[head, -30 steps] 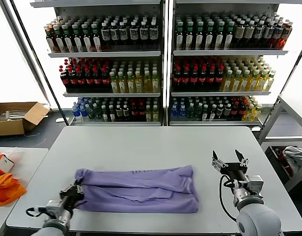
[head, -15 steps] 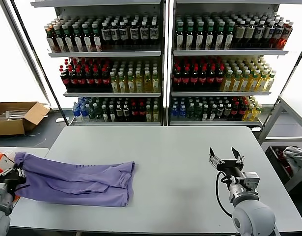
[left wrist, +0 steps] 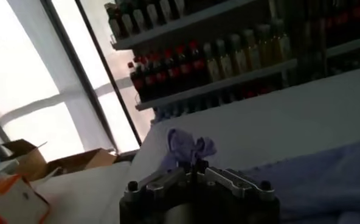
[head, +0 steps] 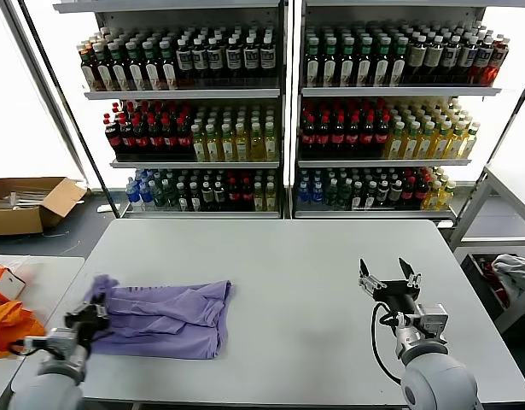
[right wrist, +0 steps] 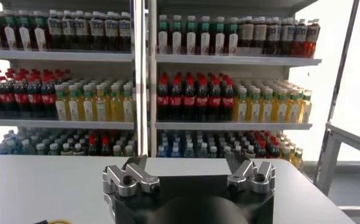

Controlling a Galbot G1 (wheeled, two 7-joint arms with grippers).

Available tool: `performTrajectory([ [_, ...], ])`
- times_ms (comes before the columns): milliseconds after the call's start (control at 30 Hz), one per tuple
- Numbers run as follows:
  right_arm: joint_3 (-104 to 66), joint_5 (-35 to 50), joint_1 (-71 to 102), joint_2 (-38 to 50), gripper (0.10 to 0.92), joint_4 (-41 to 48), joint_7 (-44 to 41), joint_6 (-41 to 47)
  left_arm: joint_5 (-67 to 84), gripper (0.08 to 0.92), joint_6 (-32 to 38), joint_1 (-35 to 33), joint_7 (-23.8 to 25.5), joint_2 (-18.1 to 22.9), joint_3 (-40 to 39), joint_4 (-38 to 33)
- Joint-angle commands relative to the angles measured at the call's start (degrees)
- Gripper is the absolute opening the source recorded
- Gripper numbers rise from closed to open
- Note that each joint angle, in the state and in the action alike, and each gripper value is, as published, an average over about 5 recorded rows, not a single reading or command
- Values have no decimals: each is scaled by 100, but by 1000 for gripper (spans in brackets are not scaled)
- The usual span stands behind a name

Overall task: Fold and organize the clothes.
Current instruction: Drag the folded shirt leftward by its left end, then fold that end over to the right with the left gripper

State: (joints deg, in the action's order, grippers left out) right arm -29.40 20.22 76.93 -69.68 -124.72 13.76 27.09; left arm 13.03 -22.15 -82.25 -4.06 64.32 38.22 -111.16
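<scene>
The lavender T-shirt's bunched end will drop from my left gripper on its opposite edge (head: 214, 321), toward the table's middle.
The lavender T-shirt (head: 164, 318) lies folded and rumpled on the left part of the grey table (head: 296, 265), its left end bunched up. My left gripper (head: 93, 313) is shut on that bunched end at the table's left edge. In the left wrist view a tuft of lavender cloth (left wrist: 189, 146) sticks up from between the closed fingers of the left gripper (left wrist: 193, 164), and the rest of the T-shirt (left wrist: 326, 176) trails off beside it. My right gripper (head: 388, 278) stands open over the right side of the table, holding nothing. Its fingers (right wrist: 134, 173) are spread wide in the right wrist view.
Shelves of bottles (head: 279, 111) rise behind the table. An orange bag (head: 8, 329) rests on a side table at the left. A cardboard box (head: 27, 203) sits on the floor at the far left. A whitish-grey bundle (head: 514, 273) lies at the right.
The left gripper dragged the T-shirt far to the left, then came back rightward a little. The shirt's left end now bunches up. The right gripper stayed almost still.
</scene>
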Motion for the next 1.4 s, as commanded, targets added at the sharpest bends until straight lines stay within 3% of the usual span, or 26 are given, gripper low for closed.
performTrajectory([
  [33, -79, -81, 340, -86, 823, -89, -14, -81, -129, 97, -274, 343, -132, 828, -1655, -255],
  [433, 15, -195, 427, -153, 823, -16, -43, -179, -114, 97, -446, 462, -209, 761, -1940, -567],
  [1000, 49, -363, 563, -212, 823, -9, -62, -188, -132, 104, -362, 611, -17, 1004, -2400, -99],
  [1267, 122, -413, 524, -247, 823, 47, -66, -203, 338, 297, -277, 527, -159, 1016, -2482, -199],
  [1400, 176, -430, 459, -253, 823, 108, -66, -215, 2431, 409, -411, 325, -433, 951, -2422, -1095],
])
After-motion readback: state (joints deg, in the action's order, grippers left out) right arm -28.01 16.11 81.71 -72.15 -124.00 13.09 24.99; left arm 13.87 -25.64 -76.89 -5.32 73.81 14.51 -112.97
